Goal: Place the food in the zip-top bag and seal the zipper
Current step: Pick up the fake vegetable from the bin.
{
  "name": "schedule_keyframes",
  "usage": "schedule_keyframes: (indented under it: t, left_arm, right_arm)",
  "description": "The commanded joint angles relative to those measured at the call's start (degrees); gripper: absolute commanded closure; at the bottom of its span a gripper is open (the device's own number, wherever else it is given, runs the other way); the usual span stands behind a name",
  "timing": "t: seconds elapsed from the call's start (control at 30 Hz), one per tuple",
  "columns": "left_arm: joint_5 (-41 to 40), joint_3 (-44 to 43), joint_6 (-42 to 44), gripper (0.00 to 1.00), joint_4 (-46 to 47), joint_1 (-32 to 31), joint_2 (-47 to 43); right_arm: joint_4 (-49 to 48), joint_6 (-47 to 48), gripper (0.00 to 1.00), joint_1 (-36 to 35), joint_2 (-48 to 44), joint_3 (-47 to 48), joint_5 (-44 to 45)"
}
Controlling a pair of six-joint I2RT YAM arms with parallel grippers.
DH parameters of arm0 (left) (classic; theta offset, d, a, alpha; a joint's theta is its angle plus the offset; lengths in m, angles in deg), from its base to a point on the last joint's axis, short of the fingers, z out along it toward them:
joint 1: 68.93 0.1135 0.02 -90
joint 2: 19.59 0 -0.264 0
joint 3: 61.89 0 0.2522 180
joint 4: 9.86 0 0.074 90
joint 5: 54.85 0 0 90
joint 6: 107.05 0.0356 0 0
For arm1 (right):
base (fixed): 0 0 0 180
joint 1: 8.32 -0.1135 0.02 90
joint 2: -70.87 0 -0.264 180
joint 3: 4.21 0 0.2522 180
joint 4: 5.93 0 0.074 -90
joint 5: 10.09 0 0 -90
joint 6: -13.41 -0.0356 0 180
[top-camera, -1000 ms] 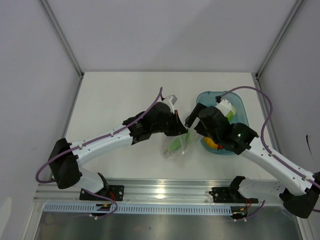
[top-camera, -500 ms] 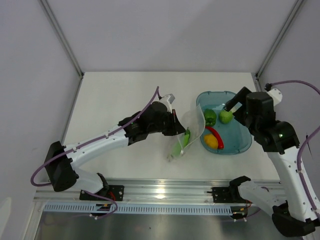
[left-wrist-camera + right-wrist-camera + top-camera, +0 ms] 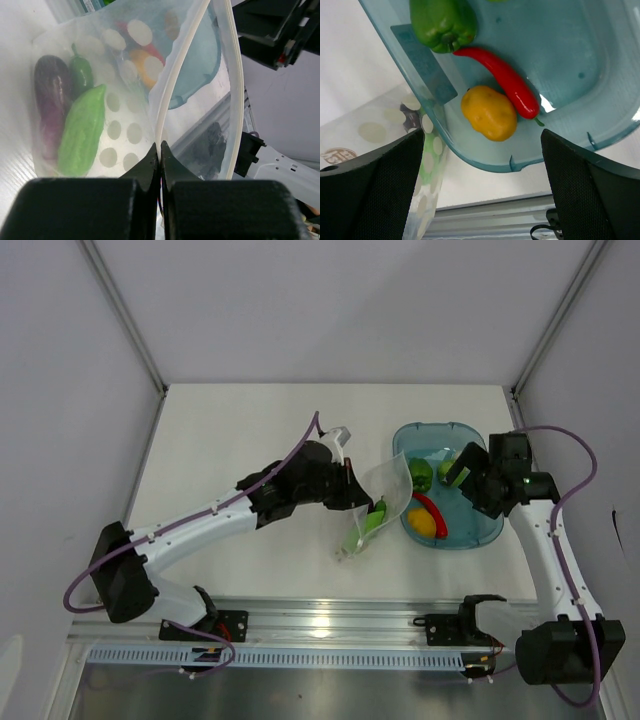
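Observation:
The red chili is next: my right gripper needs to move to it and grab its thick end (image 3: 441, 527) (image 3: 524, 103), near the green stem beside the yellow-orange fruit.
My left gripper (image 3: 352, 490) (image 3: 161, 150) is shut on the rim of the clear zip-top bag (image 3: 388, 490), pinching the zipper strip (image 3: 168, 95) and holding the mouth open. In the bag lie a purple eggplant (image 3: 49, 107), a green cucumber (image 3: 82, 132) (image 3: 372, 522) and a small dark green piece (image 3: 80, 75). My right gripper (image 3: 460, 468) (image 3: 482, 135) is open and empty above the teal tray (image 3: 480, 525) (image 3: 560, 65). In the tray lie a green pepper (image 3: 442, 22) (image 3: 421, 476), a red chili (image 3: 505, 82) (image 3: 430, 510) and a yellow-orange fruit (image 3: 487, 112) (image 3: 421, 525).
Another green piece (image 3: 446, 469) shows in the tray, half hidden by my right gripper. The bag's dotted side (image 3: 417, 200) lies against the tray's left wall. A metal rail (image 3: 330, 620) runs along the table's near edge.
My right arm has pulled back from the bag's mouth and swung right, ending over the tray with the jaws open. My left gripper has kept hold of the bag's rim.

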Motion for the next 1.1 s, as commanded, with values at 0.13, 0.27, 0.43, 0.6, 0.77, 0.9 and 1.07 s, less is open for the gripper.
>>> schedule_keyframes:
  t: [0.13,0.27,0.43,0.6,0.77,0.9,1.07]
  left_arm:
    - [3.43,1.37,2.19,0.99,4.54,1.25,-0.38]
    - [3.78,2.69,1.92,0.99,6.21,1.25,-1.25]
    - [3.43,2.6,1.57,1.0,5.77,1.25,-1.7]
    - [3.61,2.69,1.31,0.99,5.42,1.25,-1.87]
    - [3.78,2.87,1.22,0.99,5.16,1.25,-1.78]
    - [3.17,3.04,1.66,0.99,4.54,1.25,-2.22]
    - [3.6,3.31,1.57,0.99,5.16,1.51,-1.87]
  right_arm:
    - [-6.26,2.0,0.01,-0.77,0.69,-4.65,-3.18]
    - [-5.65,2.18,0.01,-0.07,4.28,-5.53,-1.24]
    - [-6.44,1.65,0.0,0.9,11.03,-6.59,0.07]
    - [-7.05,3.4,0.01,1.34,19.13,-5.09,2.37]
    - [-8.02,5.61,0.02,1.43,26.95,-2.98,3.07]
    - [-7.32,8.33,0.1,0.03,29.6,-1.75,2.89]
    - [-7.41,9.73,0.11,-1.56,30.04,-2.72,4.57]
